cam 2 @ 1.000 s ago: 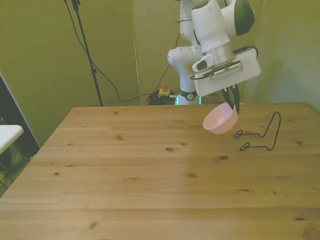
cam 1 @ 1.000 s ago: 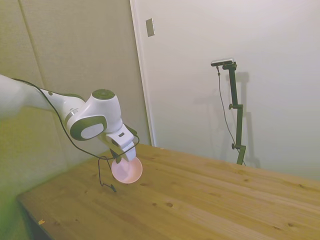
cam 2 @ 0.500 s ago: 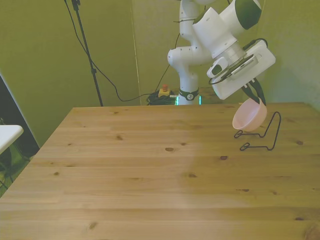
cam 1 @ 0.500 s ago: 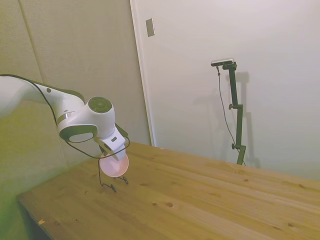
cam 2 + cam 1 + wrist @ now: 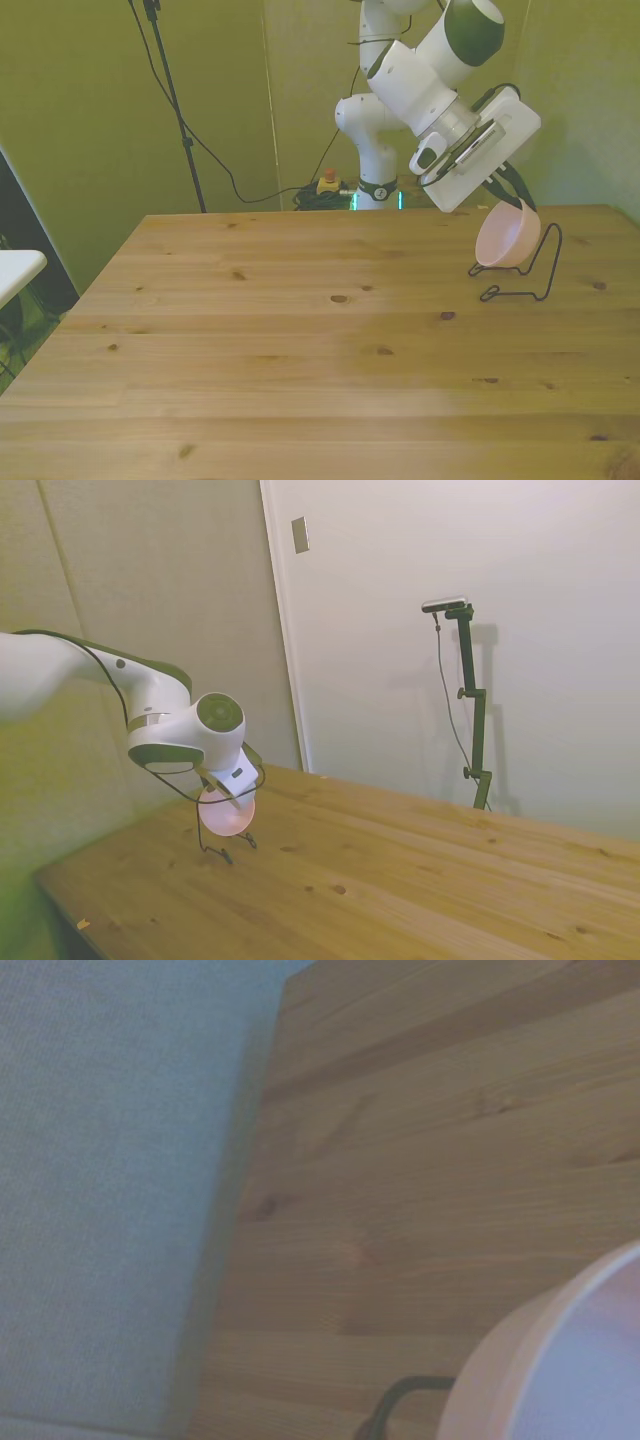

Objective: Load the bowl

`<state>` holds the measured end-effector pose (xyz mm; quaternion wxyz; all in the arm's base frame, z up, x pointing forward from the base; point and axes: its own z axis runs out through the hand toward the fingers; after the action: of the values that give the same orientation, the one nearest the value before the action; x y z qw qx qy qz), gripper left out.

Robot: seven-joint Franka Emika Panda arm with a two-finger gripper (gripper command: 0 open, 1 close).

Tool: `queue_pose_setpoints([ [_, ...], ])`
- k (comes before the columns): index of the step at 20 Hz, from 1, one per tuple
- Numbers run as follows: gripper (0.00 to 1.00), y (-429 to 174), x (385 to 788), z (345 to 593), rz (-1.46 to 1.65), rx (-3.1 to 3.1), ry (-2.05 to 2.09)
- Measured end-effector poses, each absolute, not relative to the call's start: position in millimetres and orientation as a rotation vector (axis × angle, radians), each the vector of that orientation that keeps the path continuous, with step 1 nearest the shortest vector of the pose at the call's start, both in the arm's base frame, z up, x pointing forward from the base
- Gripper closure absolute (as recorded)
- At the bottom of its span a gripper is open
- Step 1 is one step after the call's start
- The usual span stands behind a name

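Observation:
The pale-pink bowl, now tipped just over the rack, will be let go between the black wire rack's base loops [image 5: 223,826] [image 5: 582,1408] and its upright hoop by my gripper.
The pale-pink bowl [image 5: 506,238] hangs tipped on its side at the front view's right, held by its rim. My gripper [image 5: 514,197] is shut on that rim from above. The bowl sits just over a black wire rack [image 5: 552,265], between the rack's base loops and its upright hoop; I cannot tell whether they touch. In the side view the bowl [image 5: 226,811] shows its round face under the gripper [image 5: 221,788], with the rack [image 5: 226,857] below it. The wrist view catches the bowl's rim [image 5: 560,1360] and a bit of the rack's wire [image 5: 400,1388].
The rack stands near the wooden table's [image 5: 300,340] edge at the front view's right, with a wall [image 5: 100,1180] close beyond that edge. A white surface [image 5: 12,268] pokes in at the front view's left.
The gripper has carried the bowl toward the front view's right and over the wire rack. The bowl has tipped further onto its side.

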<state>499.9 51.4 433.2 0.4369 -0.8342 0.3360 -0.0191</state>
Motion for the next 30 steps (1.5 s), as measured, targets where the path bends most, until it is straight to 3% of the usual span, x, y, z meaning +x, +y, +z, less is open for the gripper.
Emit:
queue_pose_setpoints([
  [30,1.00,54,522,383,0.048,-2.006,0.744],
])
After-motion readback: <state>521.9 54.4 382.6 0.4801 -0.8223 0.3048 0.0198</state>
